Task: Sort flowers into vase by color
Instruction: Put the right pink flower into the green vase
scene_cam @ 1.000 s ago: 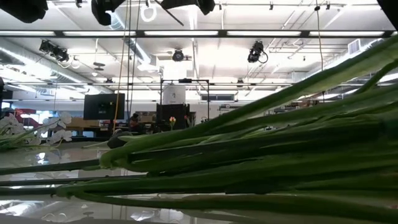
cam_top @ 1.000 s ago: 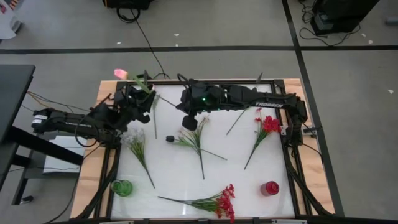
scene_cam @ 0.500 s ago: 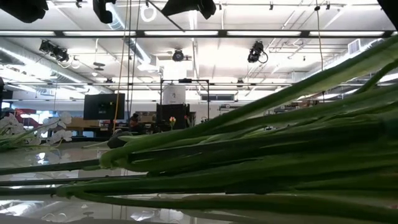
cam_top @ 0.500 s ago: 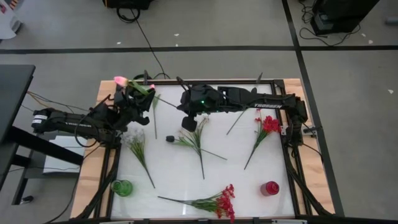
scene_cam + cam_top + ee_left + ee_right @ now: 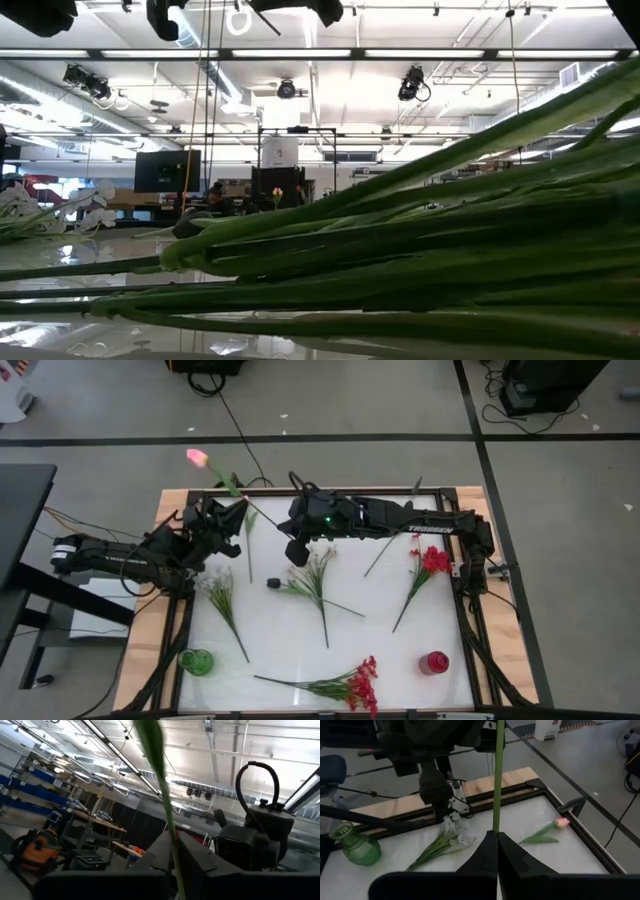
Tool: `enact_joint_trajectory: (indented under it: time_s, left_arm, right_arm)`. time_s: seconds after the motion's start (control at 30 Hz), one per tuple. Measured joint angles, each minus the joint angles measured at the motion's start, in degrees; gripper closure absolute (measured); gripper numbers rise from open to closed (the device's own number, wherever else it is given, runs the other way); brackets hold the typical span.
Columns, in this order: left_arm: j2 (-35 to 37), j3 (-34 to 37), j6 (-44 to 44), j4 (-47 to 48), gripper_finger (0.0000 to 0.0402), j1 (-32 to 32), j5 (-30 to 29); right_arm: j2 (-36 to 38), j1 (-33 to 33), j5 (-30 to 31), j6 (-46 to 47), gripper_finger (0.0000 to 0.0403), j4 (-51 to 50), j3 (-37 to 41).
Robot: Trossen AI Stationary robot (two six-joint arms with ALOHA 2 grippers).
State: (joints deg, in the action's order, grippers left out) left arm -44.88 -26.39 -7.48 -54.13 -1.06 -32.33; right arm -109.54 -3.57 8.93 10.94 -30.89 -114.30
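Next, I close my left gripper the rest of the way, as the pink tulip's stem slants through its fingers, and take the stem (image 5: 169, 810) close below its leaf while my right gripper steadies it.
A pink tulip (image 5: 197, 456) on a long green stem (image 5: 232, 487) is held up over the table's far left corner. My left gripper (image 5: 237, 508) is nearly shut around the stem. My right gripper (image 5: 293, 540) is shut on it farther down. A second pink tulip (image 5: 561, 823) lies on the table. A white sprig (image 5: 218, 585), a leafy stem with one dark bud (image 5: 312, 582) and two red sprays (image 5: 430, 563) (image 5: 352, 685) lie flat on the white table top. A green vase (image 5: 196, 661) and a red vase (image 5: 434, 662) stand near the front. My left gripper has the stem (image 5: 172, 840) between its two nearly shut fingers, and the stem runs on past the fingertips toward the bud. The flower is lifted clear of the table. My right gripper pinches the stem (image 5: 496, 827) between its two shut fingertips, toward the end away from the bud. The stem runs straight on from the fingertips, clear of the table.
A stem with a green leaf (image 5: 384, 553) lies at the far right of the table. The black frame rail (image 5: 470, 575) and wooden border (image 5: 160, 520) ring the white top. In the low view the red spray's thick stems (image 5: 420, 250) fill the foreground.
The pink tulip has swung up and toward the table's far edge, and it now shows beyond the far left corner. The stem slants more steeply between the two grippers. My right gripper has gone a little toward the left and far edges.
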Motion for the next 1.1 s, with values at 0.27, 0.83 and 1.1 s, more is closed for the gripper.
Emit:
enact_joint_trajectory:
  time_s: [0.27,0.83,1.1]
  left_arm:
    - [0.0,0.0,1.7,-0.3,0.036,0.0,0.0]
    - [0.0,0.0,0.1,0.0,0.0367,0.0,0.0]
    - [0.0,0.0,-1.4,0.4,0.0392,0.0,0.2]
  right_arm:
    - [0.0,0.0,0.0,-0.1,0.0399,-0.6,0.0]
    - [0.0,0.1,0.3,-2.4,0.0398,-1.4,0.0]
    - [0.0,0.7,0.5,-4.7,0.0398,-2.5,0.0]
